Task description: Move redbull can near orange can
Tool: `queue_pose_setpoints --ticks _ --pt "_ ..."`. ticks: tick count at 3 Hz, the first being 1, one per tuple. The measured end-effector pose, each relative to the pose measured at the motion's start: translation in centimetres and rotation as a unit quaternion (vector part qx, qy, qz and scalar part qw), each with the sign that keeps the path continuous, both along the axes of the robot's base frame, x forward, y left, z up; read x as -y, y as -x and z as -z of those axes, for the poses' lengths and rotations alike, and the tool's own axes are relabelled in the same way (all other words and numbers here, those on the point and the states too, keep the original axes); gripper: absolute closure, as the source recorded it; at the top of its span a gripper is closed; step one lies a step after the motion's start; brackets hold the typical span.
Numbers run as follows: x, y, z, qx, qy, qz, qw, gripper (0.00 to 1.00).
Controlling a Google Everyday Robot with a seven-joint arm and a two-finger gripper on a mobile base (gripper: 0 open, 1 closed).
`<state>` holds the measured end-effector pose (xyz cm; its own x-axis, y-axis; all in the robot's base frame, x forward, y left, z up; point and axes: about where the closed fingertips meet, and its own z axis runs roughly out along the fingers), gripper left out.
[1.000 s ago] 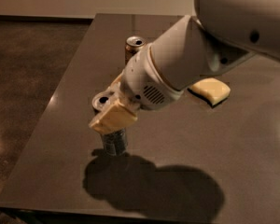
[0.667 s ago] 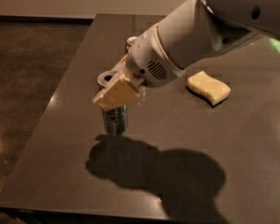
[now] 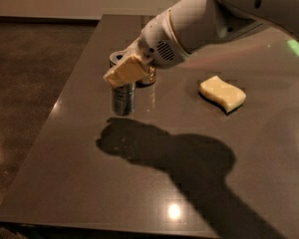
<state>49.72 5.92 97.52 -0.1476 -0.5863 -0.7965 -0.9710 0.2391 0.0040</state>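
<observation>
Next, I release the redbull can close before the orange can's front, toward the yellow sponge (image 3: 160, 94).
The redbull can (image 3: 123, 99), slim and silver-grey, stands upright at the left-middle of the dark table (image 3: 89, 183). My gripper (image 3: 125, 71) comes in from the upper right and is shut on the can's upper part, with a tan finger (image 3: 122, 73) across its front. The can's silver top (image 3: 117, 58) shows just behind the finger. The orange can (image 3: 149, 77) is right behind and to the right of the redbull can, mostly hidden by my wrist. I cannot tell whether the redbull can's base touches the table.
A yellow sponge (image 3: 223, 93) lies on the table to the right. The table's left edge (image 3: 50, 118) runs close to the cans, with dark floor (image 3: 25, 73) beyond it. My arm's shadow (image 3: 179, 158) falls across the table's front.
My gripper has carried the redbull can away from the table's front, toward the back and right, and still holds it short of its place next to the orange can.
</observation>
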Motion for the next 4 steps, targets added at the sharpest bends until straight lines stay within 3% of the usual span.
queue_pose_setpoints --ticks 2,4 --pt "0.9 -5.6 1.2 0.029 0.002 0.051 0.9983 1.00" --pt "4.5 -9.0 1.7 0.042 0.036 0.104 0.9931 1.00"
